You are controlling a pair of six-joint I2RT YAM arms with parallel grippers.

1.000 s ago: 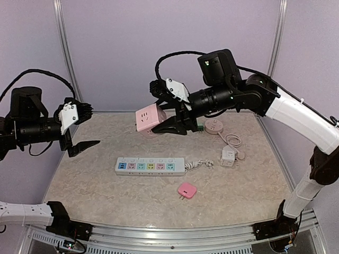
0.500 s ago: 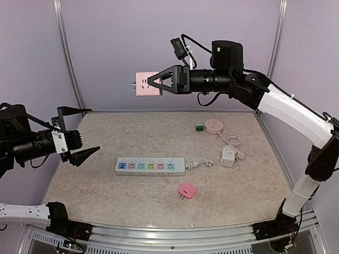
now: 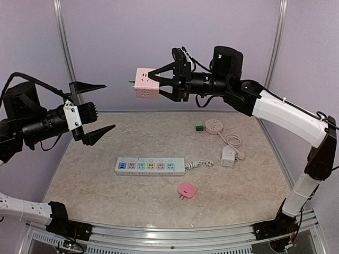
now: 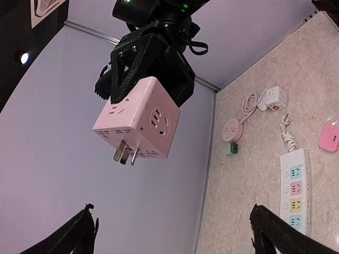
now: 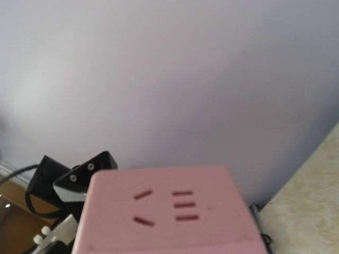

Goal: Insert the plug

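Observation:
Next, my left gripper takes the pink cube point(image 3: 145, 83) and turns it for my right gripper, as its prongs are turned the wrong way for the power strip's sockets.
My right gripper point(image 3: 159, 83) is shut on a pink cube plug adapter point(image 3: 146, 83), held high above the table's back, its metal prongs pointing left. The cube fills the bottom of the right wrist view point(image 5: 164, 211), socket face up. In the left wrist view the cube point(image 4: 139, 119) hangs ahead, prongs toward the camera. My left gripper point(image 3: 94, 112) is open and empty, raised over the table's left side, facing the cube; its fingertips point(image 4: 79, 233) show at the bottom corners. A white power strip point(image 3: 150, 166) with coloured sockets lies flat on the table's middle.
A small pink plug point(image 3: 186, 190) lies in front of the strip. A white corded adapter point(image 3: 228, 156), a round white socket point(image 3: 213, 126) and a small green block point(image 3: 199, 127) sit at the back right. The strip's coiled cord point(image 3: 198, 164) lies to its right.
My left gripper rose and swung up toward the cube. My right gripper raised the cube slightly and turned it; a second ago it already held the cube high above the table.

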